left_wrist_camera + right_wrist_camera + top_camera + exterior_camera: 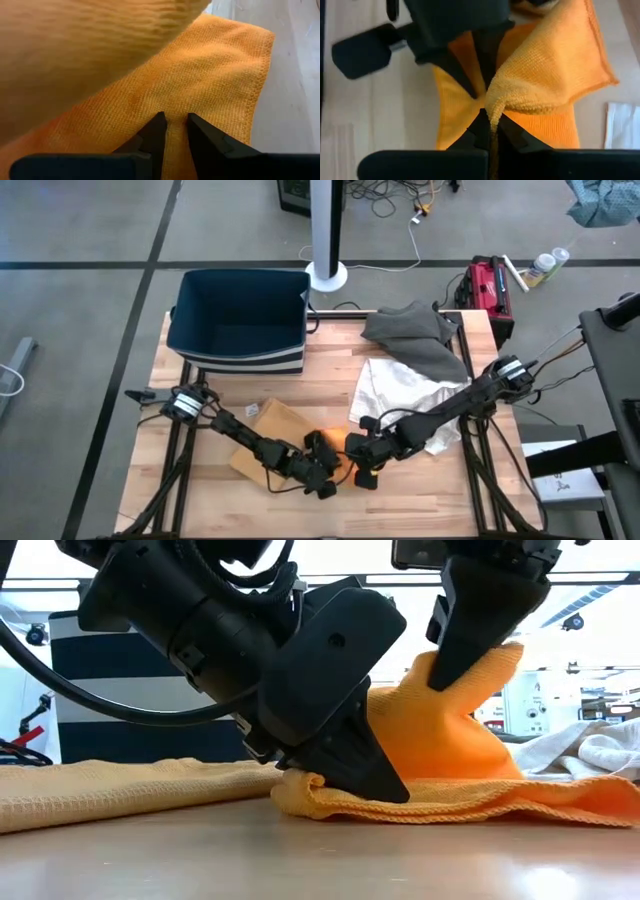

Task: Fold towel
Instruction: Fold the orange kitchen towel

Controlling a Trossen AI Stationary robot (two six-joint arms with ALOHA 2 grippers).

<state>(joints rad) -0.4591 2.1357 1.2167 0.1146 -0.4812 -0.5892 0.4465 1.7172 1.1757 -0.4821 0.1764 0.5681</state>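
Observation:
The orange towel's raised layer stands up in a bunched peak, so my right gripper needs to lay it down, then pinch the cloth closer to my left gripper (pixel 388 730).
An orange towel (pixel 337 443) lies at the table's near middle, partly raised into a peak (pixel 455 710). My left gripper (pixel 385 785) is down on the part that lies flat, shut on a small ridge of cloth (pixel 174 131). My right gripper (pixel 470 640) stands above it, shut on the raised peak (pixel 492 112). In the high view the left gripper (pixel 328 468) and the right gripper (pixel 362 455) stand close together over the towel. My left gripper pinches a narrow ridge of the orange towel (pixel 174 125) between its two fingers, a little in from the hemmed edge (pixel 257 90). The fingers slant down from the table's left. That part of the towel lies on the table (pixel 330 802). My right gripper pinches a bunched fold of the orange towel (pixel 493 107) between its fingertips, coming from above. The cloth rises to the fingers as a peak (pixel 480 660) and spreads out below. The towel's lower part (pixel 560 802) rests on the table.
A tan towel (pixel 270 435) lies flat just left of the orange one. A white towel (pixel 400 390) and a grey towel (pixel 415 335) lie crumpled at the right, the grey one beyond the white one. A dark blue bin (pixel 240 320) stands at the far left.

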